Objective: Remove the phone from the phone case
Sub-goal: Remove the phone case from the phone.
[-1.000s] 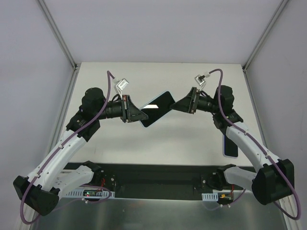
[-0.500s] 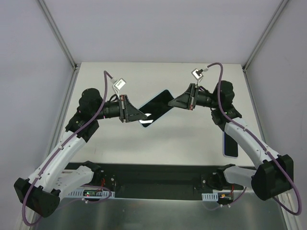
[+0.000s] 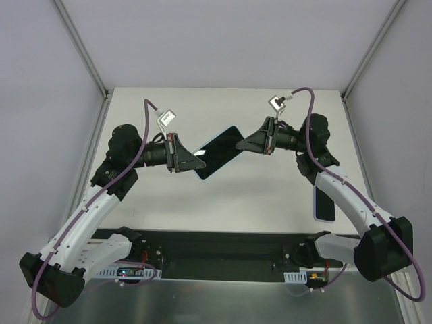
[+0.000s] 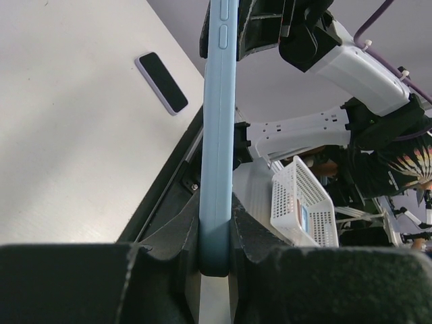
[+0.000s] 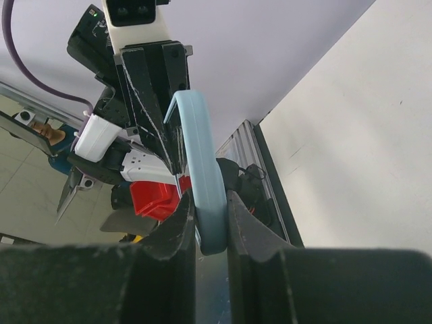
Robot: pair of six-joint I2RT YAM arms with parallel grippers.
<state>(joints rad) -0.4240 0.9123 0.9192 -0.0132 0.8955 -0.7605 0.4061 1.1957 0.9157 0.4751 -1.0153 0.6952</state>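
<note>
My left gripper covers the phone case's lower end. Next, I grip the phone case by its side buttons (image 4: 223, 36) to free that end for my right gripper.
The phone (image 3: 217, 152), dark screen up, hangs slanted above the middle of the table in its light blue phone case (image 4: 219, 135). My left gripper (image 3: 196, 164) is shut on the lower left end of the case, whose edge is pinched between the fingers (image 4: 250, 239) in the left wrist view. My right gripper (image 3: 241, 144) is shut on the upper right end. In the right wrist view the blue case (image 5: 199, 148) rises bowed from between the right gripper (image 5: 210, 229) pads.
A second phone (image 3: 324, 202) with a pale lilac rim lies flat near the table's right edge, also seen as the second phone (image 4: 162, 82) in the left wrist view. A white basket (image 4: 304, 209) and a red bin (image 5: 152, 196) sit beyond the table's near edge.
My right gripper, already shut on the case's upper right end a second ago, still grips it. The left arm has shifted slightly left while keeping its grip.
</note>
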